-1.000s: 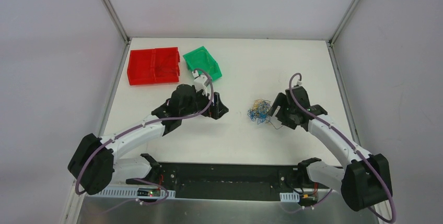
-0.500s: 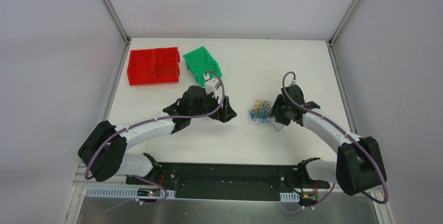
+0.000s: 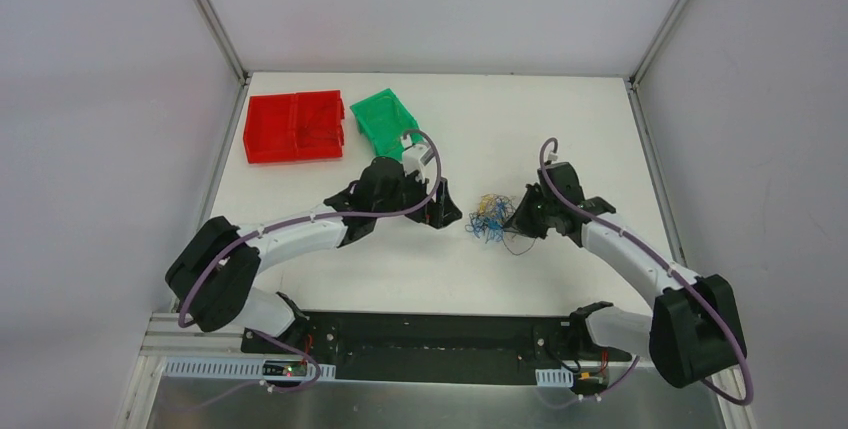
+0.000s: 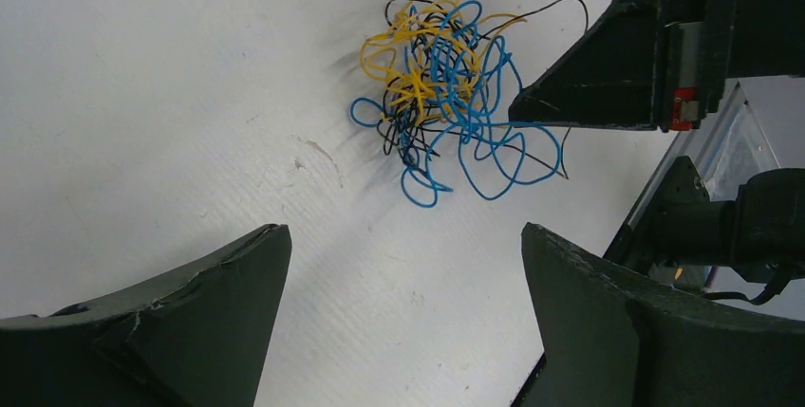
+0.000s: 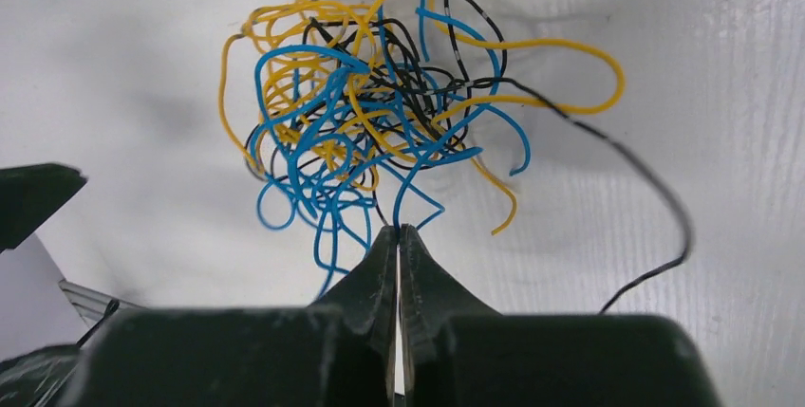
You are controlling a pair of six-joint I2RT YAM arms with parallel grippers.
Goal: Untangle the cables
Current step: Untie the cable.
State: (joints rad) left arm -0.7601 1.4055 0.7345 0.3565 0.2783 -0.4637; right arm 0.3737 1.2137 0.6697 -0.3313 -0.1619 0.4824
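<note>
The blue cable in my right gripper loops into the clump, so my right gripper should grab the trailing black cable (image 5: pixel 647 172) while my left gripper holds the clump.
The cables (image 3: pixel 489 217) lie in one small knotted clump of blue, yellow and black wires on the white table, between my two grippers. In the right wrist view the clump (image 5: pixel 361 113) sits just beyond my right gripper (image 5: pixel 399 229), whose jaws are pressed together with a blue strand pinched at their tips. From above, that right gripper (image 3: pixel 514 221) touches the clump's right edge. My left gripper (image 3: pixel 448 217) hovers just left of the clump, jaws wide apart and empty. Its wrist view shows the cables (image 4: pixel 441 75) ahead of the left gripper (image 4: pixel 403 231), with the right gripper (image 4: pixel 608 75) at the clump's far side.
A red tray (image 3: pixel 296 127) and a tilted green bin (image 3: pixel 387 121) stand at the back left of the table. One long black strand (image 5: pixel 655 208) trails out to the right of the clump. Metal frame posts rise at the table's back corners.
My right gripper has shut on a blue strand at the clump's edge after standing open. The left arm has reached rightward, closer to the clump, its jaws still open.
</note>
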